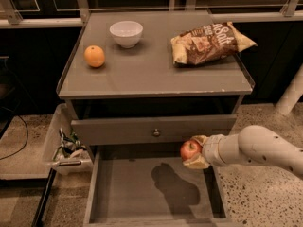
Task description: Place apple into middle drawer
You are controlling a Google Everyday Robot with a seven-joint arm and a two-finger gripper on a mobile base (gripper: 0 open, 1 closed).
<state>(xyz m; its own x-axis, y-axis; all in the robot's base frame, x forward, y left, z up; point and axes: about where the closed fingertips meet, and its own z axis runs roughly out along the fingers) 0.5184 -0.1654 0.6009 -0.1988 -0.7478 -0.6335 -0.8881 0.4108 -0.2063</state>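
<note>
Next, my gripper lets go of the red apple near the centre of the open middle drawer's grey bottom [166,179]. The apple is still held above that drawer.
My gripper [195,152] comes in from the right on a white arm and is shut on the red apple [190,150]. It holds the apple above the right part of the open middle drawer [128,188], just below the grey drawer front with the brass knob [156,132]. The drawer is pulled out, with a bare grey floor; the arm's shadow falls on it.
On the cabinet top [156,72] stand an orange [94,56], a white bowl [126,33] and a brown chip bag [210,42]. A clear plastic bin [61,145] with small items sits on the floor at the cabinet's left.
</note>
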